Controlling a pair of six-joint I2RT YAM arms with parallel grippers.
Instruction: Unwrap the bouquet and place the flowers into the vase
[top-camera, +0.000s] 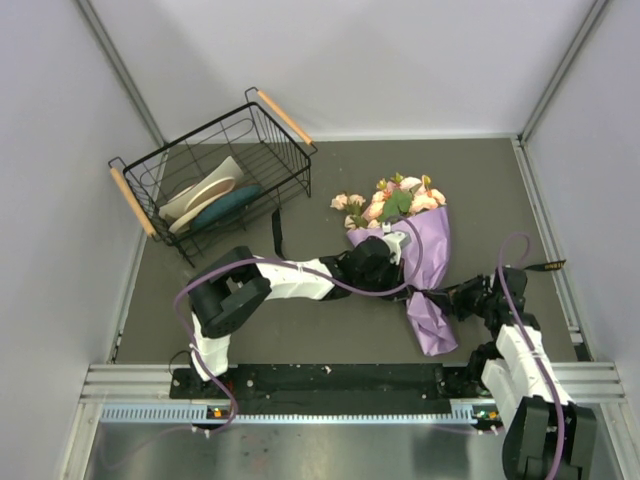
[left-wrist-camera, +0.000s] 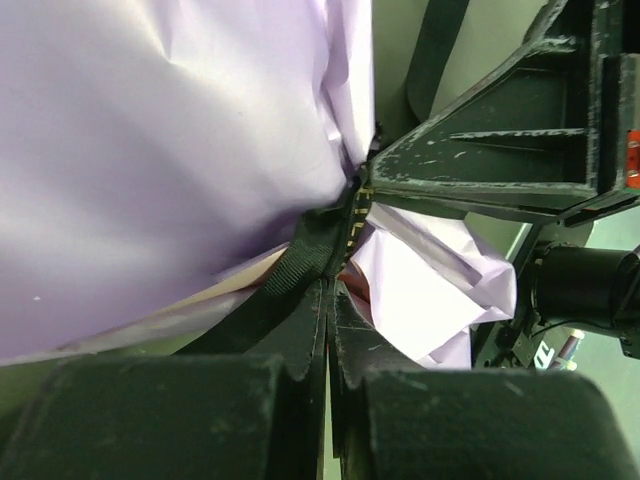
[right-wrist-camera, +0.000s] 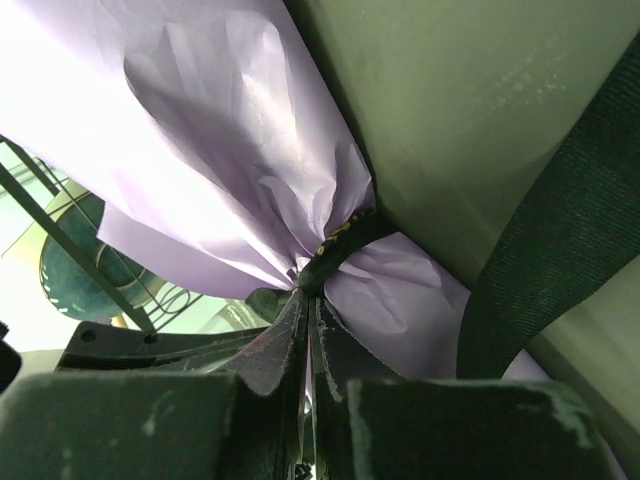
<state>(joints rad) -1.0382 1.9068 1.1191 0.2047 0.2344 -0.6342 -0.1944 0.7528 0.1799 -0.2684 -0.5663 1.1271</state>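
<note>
The ribbon is pinched by both my grippers close together at the tight waist, so my left gripper should open and take it farther from my right gripper (left-wrist-camera: 281, 288).
The bouquet (top-camera: 430, 250) lies on the dark mat in its purple paper cone, with the flowers (top-camera: 400, 200) pointing to the far side. A black ribbon (left-wrist-camera: 300, 270) ties its narrow waist. My left gripper (left-wrist-camera: 335, 295) is shut, and the ribbon runs into its tips. From the opposite side my right gripper (right-wrist-camera: 308, 300) is shut with its tips on the ribbon knot (right-wrist-camera: 335, 250). In the top view both grippers, left (top-camera: 408, 283) and right (top-camera: 437, 297), meet at the waist. The vase is out of view.
A black wire basket (top-camera: 285, 150) with wooden handles stands at the back left, holding white and teal flat things. A loose black strap (top-camera: 277, 235) lies near it. A ribbon tail (top-camera: 545, 266) trails to the right. Grey walls close the table in.
</note>
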